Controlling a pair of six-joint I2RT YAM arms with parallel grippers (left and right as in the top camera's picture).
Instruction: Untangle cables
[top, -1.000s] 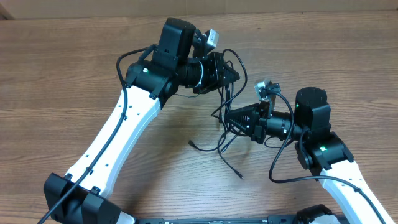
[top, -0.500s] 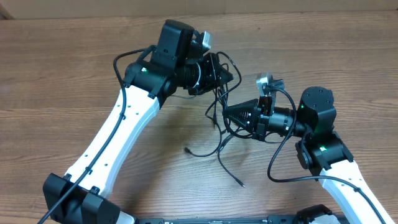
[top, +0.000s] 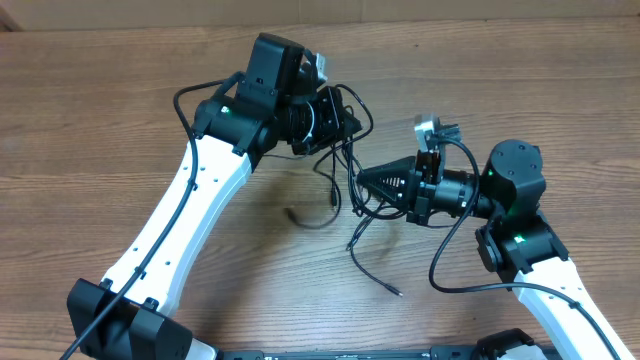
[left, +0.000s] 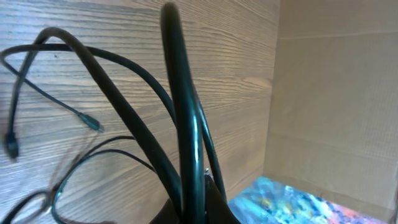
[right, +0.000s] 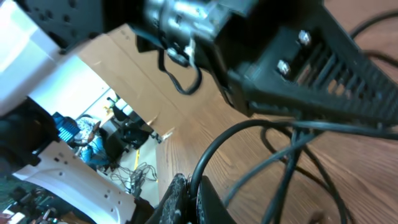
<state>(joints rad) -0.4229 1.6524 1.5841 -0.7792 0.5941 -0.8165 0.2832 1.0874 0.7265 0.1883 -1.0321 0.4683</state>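
Observation:
My left gripper is holding strands of cable that the cable in my right gripper crosses, so it should stay still while my right gripper opens and takes the lower cable loops (top: 376, 212).
A tangle of thin black cables (top: 347, 196) hangs between my two grippers above the wooden table. The left gripper (top: 346, 124) is shut on the upper strands; in the left wrist view, cables (left: 184, 124) rise straight out of its closed jaws (left: 194, 210). The right gripper (top: 363, 181) points left and is shut on one cable (right: 214, 152), pinched between its pads (right: 188, 200). Loose ends trail onto the table, one plug (top: 398, 292) at the front and one curled end (top: 292, 213) to the left. The left gripper's body (right: 311, 62) fills the top of the right wrist view.
The left arm's white link (top: 190, 215) slants across the table's left half. The right arm's base (top: 515, 240) sits at the right, with its own thick black wire (top: 445, 262) looping in front. A cardboard wall (left: 336, 93) stands beyond the table's far edge.
The left gripper has drawn left and slightly to the front with its strands. The right gripper has shifted left and up. The hanging ends swung: one further left, the other nearer the front.

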